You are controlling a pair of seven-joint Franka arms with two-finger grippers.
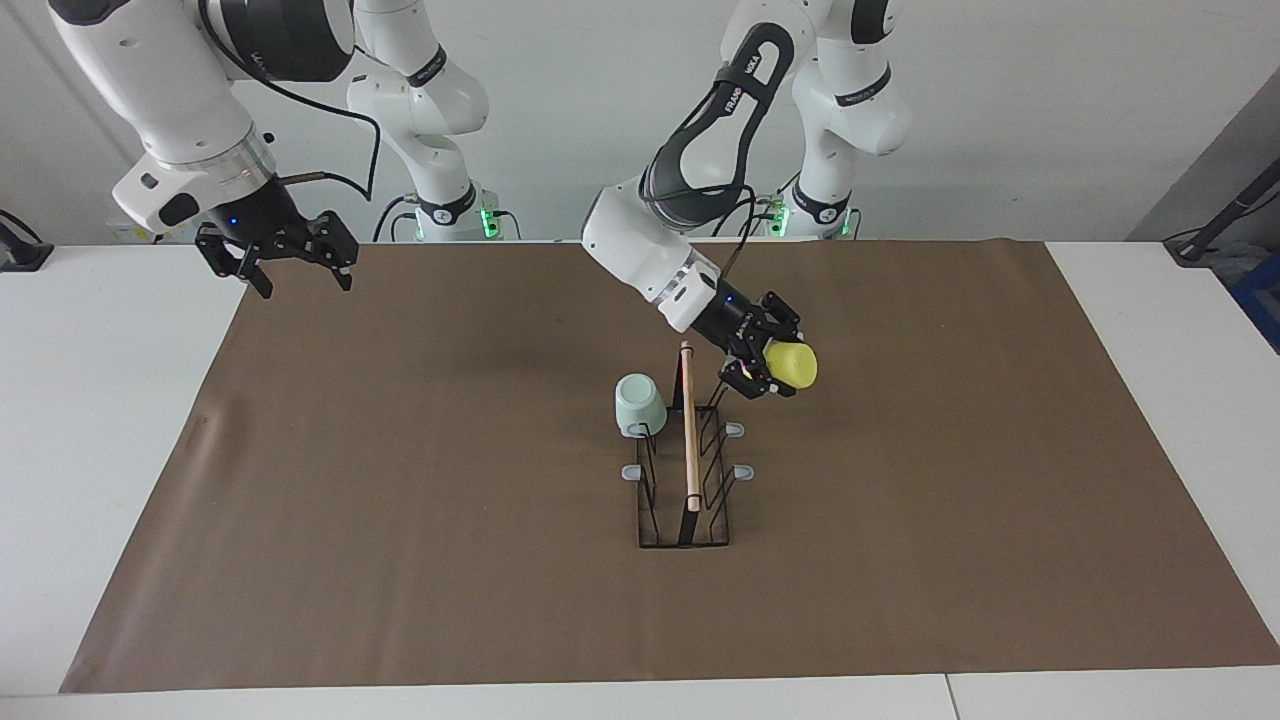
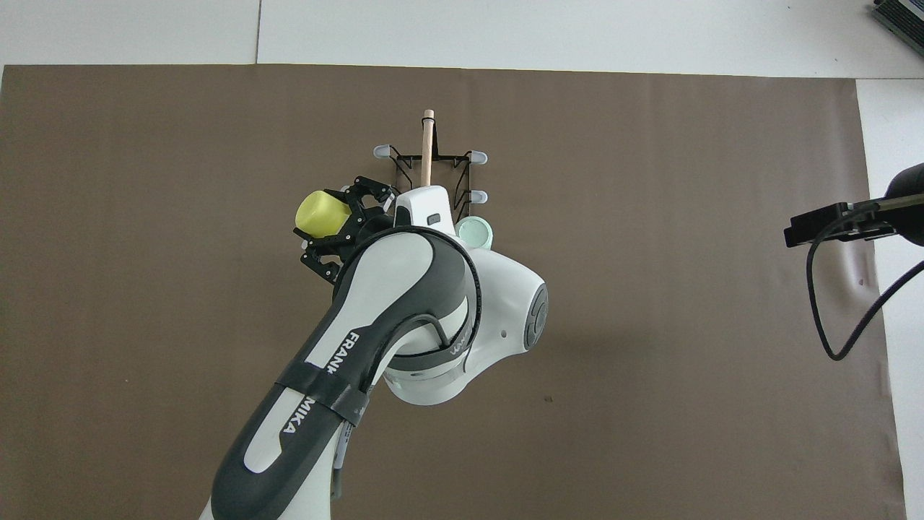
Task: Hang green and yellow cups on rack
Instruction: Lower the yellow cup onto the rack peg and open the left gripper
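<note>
Next, my left gripper releases the yellow cup on the rack's peg (image 2: 385, 243) directly opposite the mint green cup. The yellow cup is now still out to the side of the rack's prongs, so it needs to move in toward the peg first.
The black wire rack (image 1: 690, 440) with a wooden rod on top stands mid-mat, and it also shows in the overhead view (image 2: 426, 144). The mint green cup (image 1: 640, 403) hangs upside down on the prong nearest the robots, on the side toward the right arm's end; it peeks out by the left arm in the overhead view (image 2: 474, 232). My left gripper (image 1: 785, 365) is shut on the yellow cup (image 1: 795, 366), held on its side out beyond the tips of the rack's prongs on the left arm's side (image 2: 323, 214). My right gripper (image 1: 305, 280) is open and empty, waiting over the mat's corner.
A brown mat (image 1: 400, 500) covers the white table (image 1: 100, 450). Grey-tipped prongs (image 1: 742, 471) stick out on the rack's side toward the left arm's end. The right arm's hand and cable (image 2: 830, 224) show at the overhead view's edge.
</note>
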